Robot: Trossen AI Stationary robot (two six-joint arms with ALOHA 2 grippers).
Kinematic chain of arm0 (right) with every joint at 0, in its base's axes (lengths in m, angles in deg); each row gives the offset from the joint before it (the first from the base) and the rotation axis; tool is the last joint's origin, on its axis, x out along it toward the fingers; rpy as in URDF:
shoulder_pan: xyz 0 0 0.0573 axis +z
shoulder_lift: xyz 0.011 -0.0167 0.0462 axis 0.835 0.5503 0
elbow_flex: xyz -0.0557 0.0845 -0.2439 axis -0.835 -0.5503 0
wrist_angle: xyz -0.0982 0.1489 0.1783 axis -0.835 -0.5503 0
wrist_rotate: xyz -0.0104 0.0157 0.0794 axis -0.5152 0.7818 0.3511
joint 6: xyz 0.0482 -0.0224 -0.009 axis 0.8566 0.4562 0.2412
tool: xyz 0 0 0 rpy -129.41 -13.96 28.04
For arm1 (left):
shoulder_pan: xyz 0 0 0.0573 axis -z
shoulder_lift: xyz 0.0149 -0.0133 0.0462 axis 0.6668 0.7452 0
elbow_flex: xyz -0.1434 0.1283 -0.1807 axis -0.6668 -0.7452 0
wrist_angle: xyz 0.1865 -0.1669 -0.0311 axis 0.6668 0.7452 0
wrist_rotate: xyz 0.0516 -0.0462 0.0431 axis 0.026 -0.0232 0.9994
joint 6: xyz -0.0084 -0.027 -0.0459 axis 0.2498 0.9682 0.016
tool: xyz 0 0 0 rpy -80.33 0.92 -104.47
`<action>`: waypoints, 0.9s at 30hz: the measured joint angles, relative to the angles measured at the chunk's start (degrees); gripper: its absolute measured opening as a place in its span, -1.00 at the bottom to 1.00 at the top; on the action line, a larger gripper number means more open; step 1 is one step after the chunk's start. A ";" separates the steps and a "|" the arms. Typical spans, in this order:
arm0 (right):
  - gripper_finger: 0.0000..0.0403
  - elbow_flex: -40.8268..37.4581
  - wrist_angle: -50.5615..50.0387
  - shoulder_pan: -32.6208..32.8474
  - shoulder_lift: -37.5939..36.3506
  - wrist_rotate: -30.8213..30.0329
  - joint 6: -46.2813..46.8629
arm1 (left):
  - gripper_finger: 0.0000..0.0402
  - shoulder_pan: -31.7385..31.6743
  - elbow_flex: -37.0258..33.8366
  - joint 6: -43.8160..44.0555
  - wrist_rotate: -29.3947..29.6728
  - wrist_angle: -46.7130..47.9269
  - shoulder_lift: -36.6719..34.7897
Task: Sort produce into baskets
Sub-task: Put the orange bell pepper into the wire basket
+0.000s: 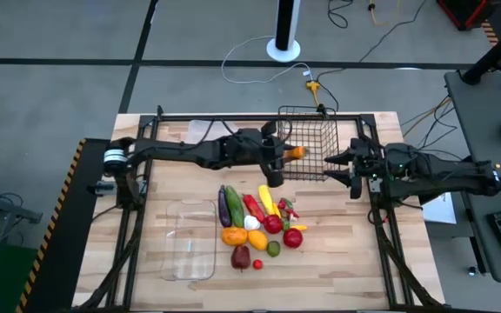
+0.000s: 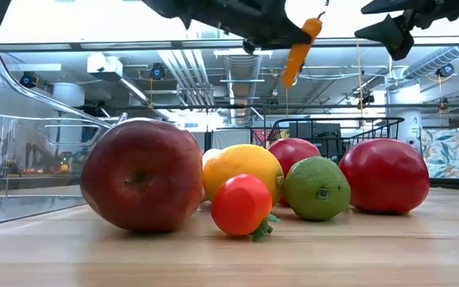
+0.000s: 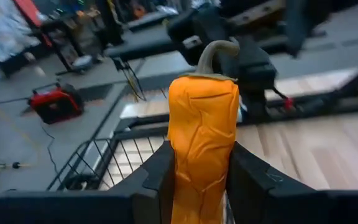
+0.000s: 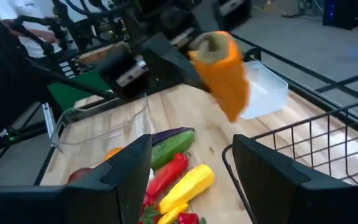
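Next, my left gripper releases the orange pepper inside the black wire basket [image 1: 308, 157], toward the end nearest the heap.
My left gripper [image 1: 278, 158] is shut on a long orange pepper [image 1: 296, 153] with a curved tan stem, high above the table at the left rim of the black wire basket [image 1: 313, 130]. The pepper also shows in the low view [image 2: 300, 49] and the right wrist view [image 4: 224, 71]. My right gripper [image 1: 342, 165] is open and empty at the basket's right side, its fingers pointing toward the table's left. The rest of the produce [image 1: 255, 226] lies in a heap on the table near the middle. My left gripper pinches the pepper's orange body [image 3: 201, 155] between its two fingers [image 3: 161, 180], which come from the table's left and lie along it. The stem end [image 3: 219, 53] sticks out past the fingertips. The pepper is lifted clear and tilted, stem end up [image 2: 317, 19].
A long clear tray [image 1: 194, 239] lies left of the heap, and a small clear tub [image 1: 200, 132] stands at the back, left of the basket. In the heap are an eggplant [image 1: 223, 207], a cucumber [image 1: 234, 204], a red pepper [image 1: 252, 207], tomatoes [image 1: 293, 237] and an apple [image 2: 142, 175].
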 joint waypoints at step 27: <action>0.08 -1.49 11.00 1.03 -2.89 9.01 -9.57 | -0.54 -0.25 0.02 8.58 7.65 -7.92 8.99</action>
